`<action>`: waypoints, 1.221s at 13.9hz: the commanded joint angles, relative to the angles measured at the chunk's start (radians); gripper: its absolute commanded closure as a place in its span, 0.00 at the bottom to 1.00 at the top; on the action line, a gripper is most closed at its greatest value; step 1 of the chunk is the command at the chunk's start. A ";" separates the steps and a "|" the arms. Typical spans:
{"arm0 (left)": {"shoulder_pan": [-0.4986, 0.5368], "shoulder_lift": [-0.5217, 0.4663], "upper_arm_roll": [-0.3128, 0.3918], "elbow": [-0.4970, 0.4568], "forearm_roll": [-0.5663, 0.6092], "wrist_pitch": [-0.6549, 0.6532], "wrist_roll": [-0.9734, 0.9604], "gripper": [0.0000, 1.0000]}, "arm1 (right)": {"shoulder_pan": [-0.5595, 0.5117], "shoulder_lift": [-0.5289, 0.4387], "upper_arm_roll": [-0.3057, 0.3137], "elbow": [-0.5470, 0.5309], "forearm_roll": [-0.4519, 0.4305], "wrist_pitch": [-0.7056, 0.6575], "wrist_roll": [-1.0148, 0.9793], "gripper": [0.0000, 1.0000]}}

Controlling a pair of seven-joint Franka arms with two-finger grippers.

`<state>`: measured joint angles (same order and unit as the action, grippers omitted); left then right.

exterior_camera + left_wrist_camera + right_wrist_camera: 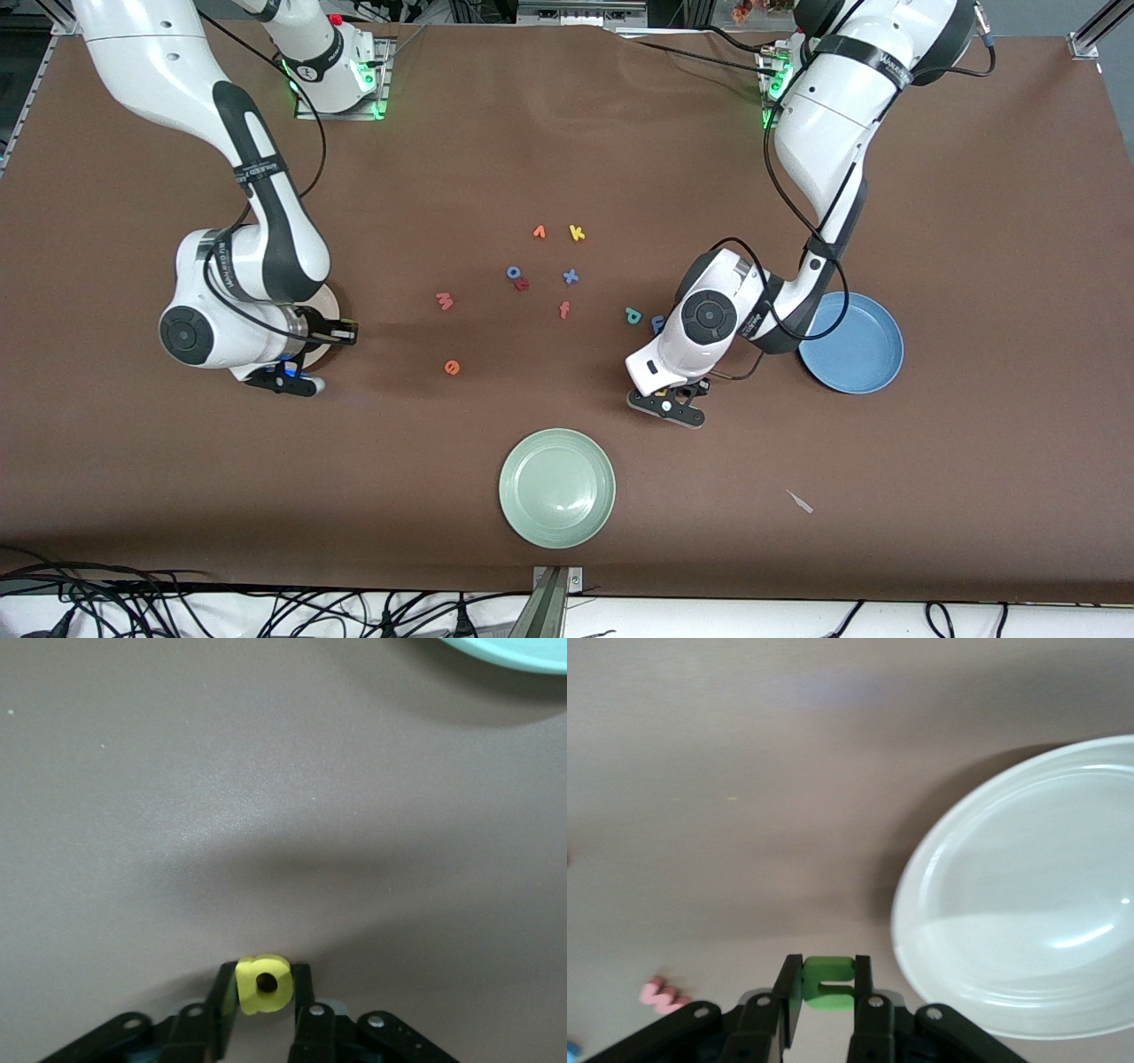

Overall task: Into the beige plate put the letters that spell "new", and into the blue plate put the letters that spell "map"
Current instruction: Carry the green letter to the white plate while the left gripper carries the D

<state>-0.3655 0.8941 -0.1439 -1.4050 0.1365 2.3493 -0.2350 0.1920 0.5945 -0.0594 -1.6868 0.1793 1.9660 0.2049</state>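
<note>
Next, my left gripper lets go of the yellow a inside the blue plate, off its middle [835, 321] toward the plate's right rim.
My left gripper [669, 403] is shut on the yellow a [263, 985] low at the table, between the pale green plate and the blue plate [855, 346]. The teal p [633, 315] and the blue m [657, 324], partly hidden by that arm, lie just by it. My right gripper [297, 381] is shut on the dark green n [828, 983] beside the beige plate [1028, 895], which that arm mostly hides in the front view. The pinkish w [445, 301] and the orange e [452, 366] lie on the table between the arms.
The pale green plate [556, 487] sits near the front edge. A loose cluster mid-table holds an orange letter [539, 232], the yellow k [577, 233], a blue o [514, 272], a blue x [570, 276] and an orange f [564, 309]. A pale scrap [800, 501] lies near the front.
</note>
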 commanded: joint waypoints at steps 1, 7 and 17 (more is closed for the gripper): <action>0.005 -0.033 0.000 -0.015 0.031 -0.016 -0.020 0.84 | -0.042 0.016 0.006 0.004 -0.079 -0.018 -0.059 0.97; 0.051 -0.182 -0.002 -0.023 0.021 -0.289 -0.010 0.85 | -0.101 0.036 0.009 0.006 -0.080 -0.013 -0.201 0.00; 0.296 -0.378 -0.020 -0.339 0.037 -0.374 0.377 0.91 | 0.010 -0.010 0.104 0.013 -0.066 0.105 0.151 0.00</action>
<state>-0.1243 0.6111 -0.1472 -1.5940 0.1374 1.9090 0.0791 0.1708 0.5898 0.0383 -1.6671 0.1107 2.0249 0.2766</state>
